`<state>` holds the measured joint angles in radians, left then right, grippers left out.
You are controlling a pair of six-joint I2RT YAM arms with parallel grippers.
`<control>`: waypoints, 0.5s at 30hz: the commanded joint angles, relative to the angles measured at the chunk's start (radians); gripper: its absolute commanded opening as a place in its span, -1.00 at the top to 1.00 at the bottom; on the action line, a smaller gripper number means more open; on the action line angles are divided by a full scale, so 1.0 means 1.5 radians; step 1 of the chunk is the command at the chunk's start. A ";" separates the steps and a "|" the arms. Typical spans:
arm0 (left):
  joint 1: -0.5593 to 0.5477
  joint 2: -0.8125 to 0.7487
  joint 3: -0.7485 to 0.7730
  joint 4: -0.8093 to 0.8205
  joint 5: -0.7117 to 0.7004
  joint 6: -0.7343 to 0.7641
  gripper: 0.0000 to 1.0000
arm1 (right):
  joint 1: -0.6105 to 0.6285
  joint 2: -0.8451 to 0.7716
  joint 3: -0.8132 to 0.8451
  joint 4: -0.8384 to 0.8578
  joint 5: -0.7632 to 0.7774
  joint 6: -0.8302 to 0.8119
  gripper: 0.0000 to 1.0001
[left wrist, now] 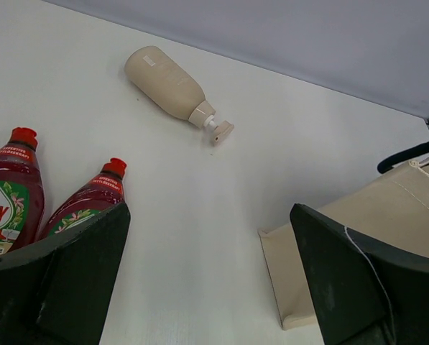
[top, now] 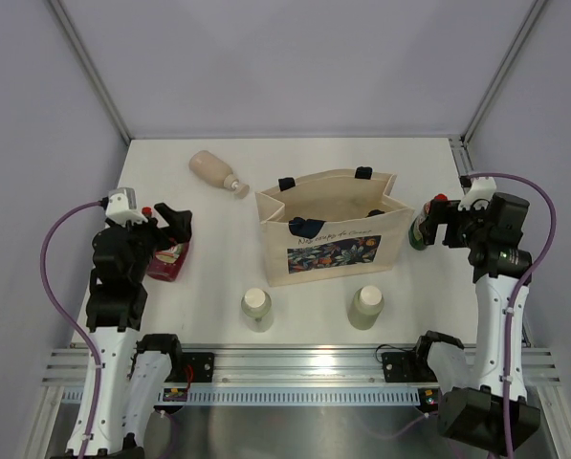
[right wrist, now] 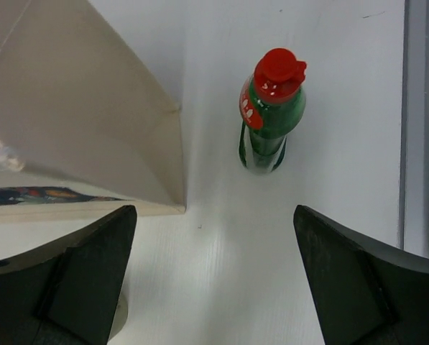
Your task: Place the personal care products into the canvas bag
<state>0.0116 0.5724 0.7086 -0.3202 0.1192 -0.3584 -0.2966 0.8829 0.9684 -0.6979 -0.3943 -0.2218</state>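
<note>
The robot's right gripper should close on the green bottle's upper body (top: 423,221) (right wrist: 274,116), just under the bottle's red cap, next to the canvas bag.
The cream canvas bag (top: 277,251) stands open mid-table, with navy handles and a floral panel on its front. A beige pump bottle (top: 213,169) lies behind it to the left. Two pale cylinders (top: 257,309) (top: 366,307) stand in front of it. My left gripper (top: 166,229) hangs open and empty above two red squeeze bottles (left wrist: 6,201) (left wrist: 92,198), and the bag's corner (left wrist: 394,208) shows to its right. My right gripper (top: 445,222) is open and empty just above the upright green bottle (right wrist: 271,118), beside the bag's right wall (right wrist: 77,108).
An aluminium rail (top: 295,368) runs along the near edge, and another rail (right wrist: 422,144) lies right of the green bottle. Grey walls and slanted frame posts enclose the back and sides. Purple cables loop off both arms.
</note>
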 commanded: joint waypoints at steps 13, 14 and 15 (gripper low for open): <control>-0.001 0.037 -0.032 0.088 0.063 0.002 -0.98 | -0.005 0.196 -0.054 0.306 0.068 0.081 -0.99; -0.001 0.039 -0.033 0.092 0.064 0.001 -0.98 | -0.005 0.206 -0.053 0.321 0.061 0.080 -0.99; 0.000 0.041 -0.033 0.093 0.065 0.000 -0.98 | -0.005 0.226 -0.053 0.328 0.057 0.079 -0.97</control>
<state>0.0116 0.6262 0.6617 -0.2600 0.1814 -0.3565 -0.3012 1.1839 0.8867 -0.3393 -0.2996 -0.1211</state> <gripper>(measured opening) 0.987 0.992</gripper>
